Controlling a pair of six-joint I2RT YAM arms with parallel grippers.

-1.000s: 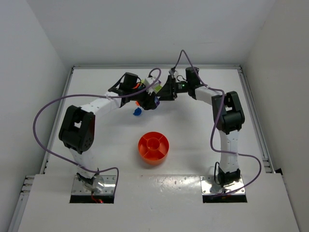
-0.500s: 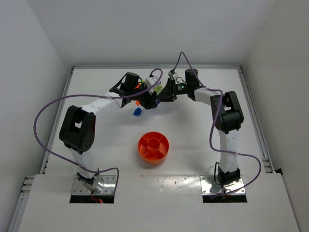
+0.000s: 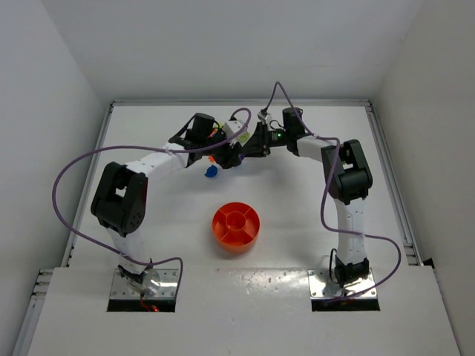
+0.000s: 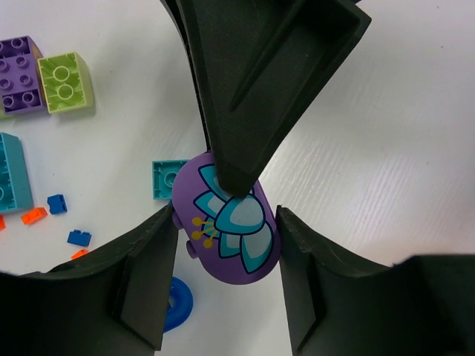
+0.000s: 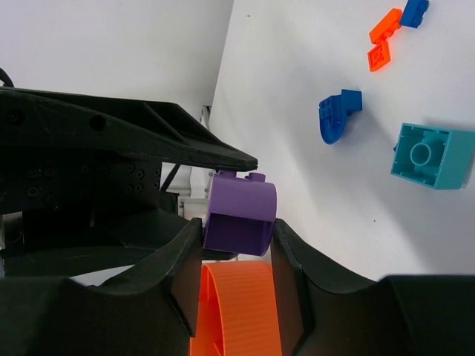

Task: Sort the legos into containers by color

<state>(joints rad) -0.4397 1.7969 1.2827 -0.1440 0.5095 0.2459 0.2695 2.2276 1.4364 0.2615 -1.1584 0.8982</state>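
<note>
Next, my right gripper releases the purple rounded brick in the far outer compartment of the orange tray (image 3: 235,210).
A purple rounded brick (image 4: 230,248) with a teal flower print hangs above the table between both grippers. My left gripper (image 4: 226,216) has a finger close against each side of it. My right gripper (image 5: 237,226) holds the same brick (image 5: 239,211) across its other sides, and one right finger reaches down onto it in the left wrist view. In the top view the left gripper (image 3: 231,153) and the right gripper (image 3: 249,147) meet at the far middle of the table. The orange tray (image 3: 256,230) stands nearer the bases, and its ribbed wall (image 5: 237,311) shows under the brick.
Loose bricks lie under the grippers: a purple brick (image 4: 18,63), a green one (image 4: 65,83), teal ones (image 4: 165,178) (image 5: 433,156), a blue ring (image 4: 177,305), a blue piece (image 5: 338,115) (image 3: 211,172) and small orange ones (image 5: 382,41).
My right arm has shifted a little to the left, toward the left gripper. My left arm has hardly moved.
</note>
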